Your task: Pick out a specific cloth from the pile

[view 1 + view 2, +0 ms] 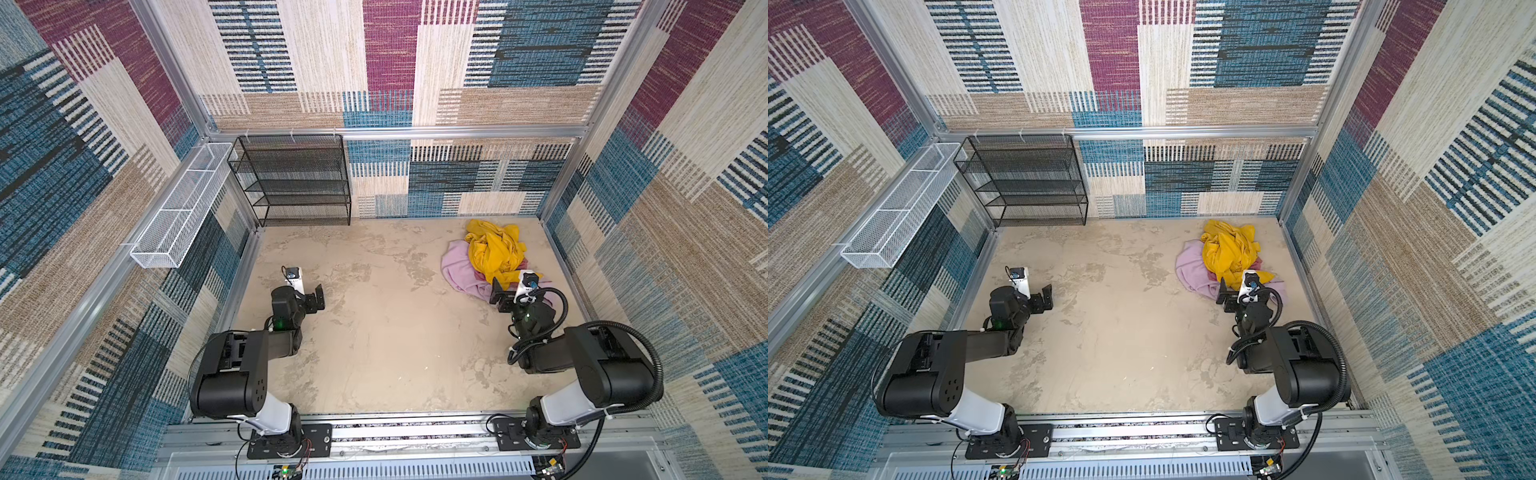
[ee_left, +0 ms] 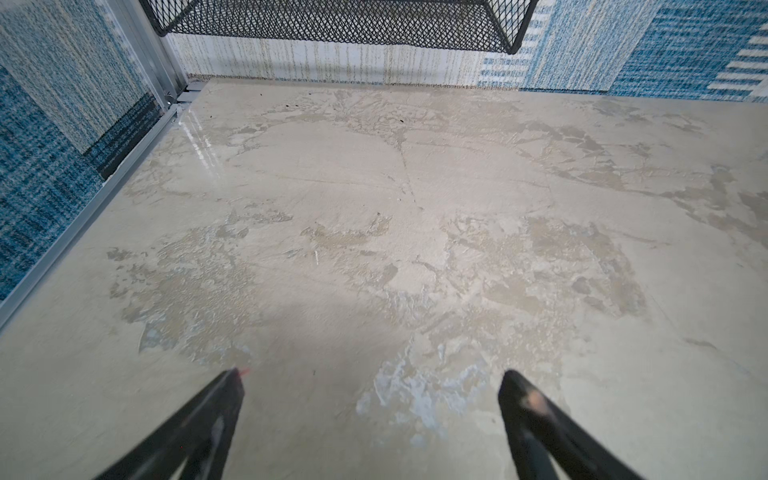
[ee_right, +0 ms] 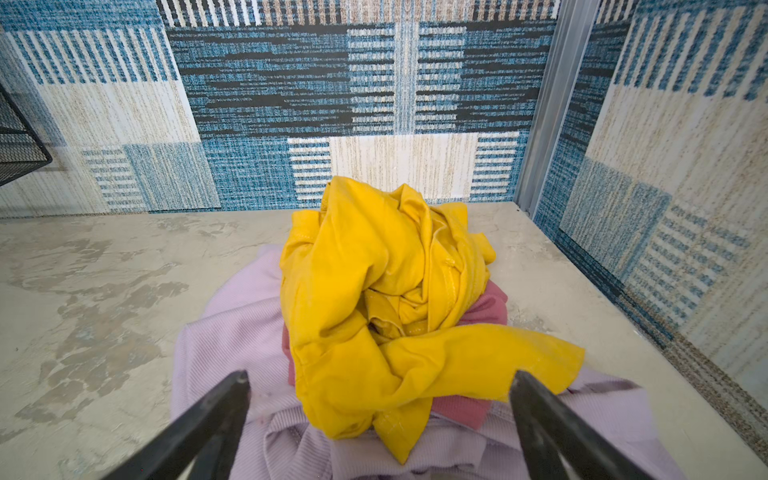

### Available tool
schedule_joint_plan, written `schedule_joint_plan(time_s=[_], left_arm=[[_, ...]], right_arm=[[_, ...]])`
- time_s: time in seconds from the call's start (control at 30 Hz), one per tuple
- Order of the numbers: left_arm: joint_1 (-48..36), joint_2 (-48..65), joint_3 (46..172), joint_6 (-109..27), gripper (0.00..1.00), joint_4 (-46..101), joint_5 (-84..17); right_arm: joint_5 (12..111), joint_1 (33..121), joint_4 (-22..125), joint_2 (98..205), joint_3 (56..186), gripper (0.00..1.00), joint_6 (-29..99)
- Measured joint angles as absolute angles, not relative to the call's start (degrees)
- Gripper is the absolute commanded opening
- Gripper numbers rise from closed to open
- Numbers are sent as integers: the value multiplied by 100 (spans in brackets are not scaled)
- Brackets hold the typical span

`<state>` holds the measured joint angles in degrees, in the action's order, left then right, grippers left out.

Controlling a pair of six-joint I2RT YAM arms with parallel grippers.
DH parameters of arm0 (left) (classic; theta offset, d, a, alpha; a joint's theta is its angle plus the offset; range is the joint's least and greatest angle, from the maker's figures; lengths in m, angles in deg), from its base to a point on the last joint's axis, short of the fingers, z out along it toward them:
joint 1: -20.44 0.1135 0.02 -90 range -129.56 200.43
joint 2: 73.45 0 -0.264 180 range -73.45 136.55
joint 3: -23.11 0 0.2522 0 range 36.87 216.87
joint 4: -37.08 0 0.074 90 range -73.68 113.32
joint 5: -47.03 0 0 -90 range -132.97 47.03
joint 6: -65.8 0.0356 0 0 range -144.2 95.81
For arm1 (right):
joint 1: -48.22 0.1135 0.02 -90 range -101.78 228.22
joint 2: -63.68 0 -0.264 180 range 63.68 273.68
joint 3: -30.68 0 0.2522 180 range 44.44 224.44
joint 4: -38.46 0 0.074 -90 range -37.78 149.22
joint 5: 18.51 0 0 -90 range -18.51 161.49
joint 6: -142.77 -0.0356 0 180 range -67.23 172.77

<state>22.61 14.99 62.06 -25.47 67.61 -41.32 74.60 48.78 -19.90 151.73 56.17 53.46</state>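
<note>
Next, my right gripper closes on the pale lilac-pink cloth's outer edge (image 1: 446, 271) (image 3: 185, 348), on the side of the pile toward the black mesh shelf rack.
The pile (image 1: 492, 259) lies near the back right corner in both top views. A crumpled mustard-yellow cloth (image 3: 374, 291) sits on top. The pale lilac-pink cloth (image 3: 232, 332) spreads flat underneath it and shows to the pile's left (image 1: 1192, 270) and at its near side. A darker rose-red cloth (image 3: 486, 311) peeks out between the two. My right gripper (image 3: 380, 376) hangs open over the pile's near edge (image 1: 498, 295), with its fingers on either side of the yellow cloth's front fold and nothing held. My left gripper (image 2: 372, 374) stands open and empty over bare tabletop on the left (image 1: 318, 297).
A black mesh shelf rack (image 1: 295, 178) hangs on the back wall at the left. A white wire basket (image 1: 178, 208) hangs on the left wall. Patterned walls close in the beige mottled tabletop (image 1: 374, 332), and the right wall runs close beside the pile.
</note>
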Motion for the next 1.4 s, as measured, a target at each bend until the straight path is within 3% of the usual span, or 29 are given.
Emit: schedule_joint_plan(time_s=[0.3, 0.4, 0.47, 0.6, 0.73, 0.93, 1.07, 1.4], left_arm=[[2261, 1499, 6206, -2547, 96, 6761, -4132], [2261, 1469, 6206, -2547, 86, 6748, -4136], [2261, 1263, 6219, -2552, 78, 6562, -4193], [2254, 596, 6661, -2646, 57, 5666, -4589], [2058, 63, 7030, -2943, 55, 4741, -4873], [1489, -348, 7797, -3328, 55, 3213, -5013], [1347, -402, 8278, -3669, 55, 2381, -5006], [1216, -402, 8468, -4180, 55, 1406, -4550]], right_arm=[[7447, 4874, -1990, 15173, 5617, 100, 5346], [7456, 4874, -1949, 15111, 5632, 99, 5343], [7581, 4874, -1494, 14838, 5859, 89, 5339], [8059, 4972, -329, 13973, 6605, 88, 5110], [8396, 5479, 690, 13295, 6978, 86, 5027], [8599, 6268, 2311, 13339, 8141, 84, 4972], [8289, 6557, 3345, 13800, 8814, 79, 4686], [7734, 6782, 5009, 15358, 10012, 81, 4141]])
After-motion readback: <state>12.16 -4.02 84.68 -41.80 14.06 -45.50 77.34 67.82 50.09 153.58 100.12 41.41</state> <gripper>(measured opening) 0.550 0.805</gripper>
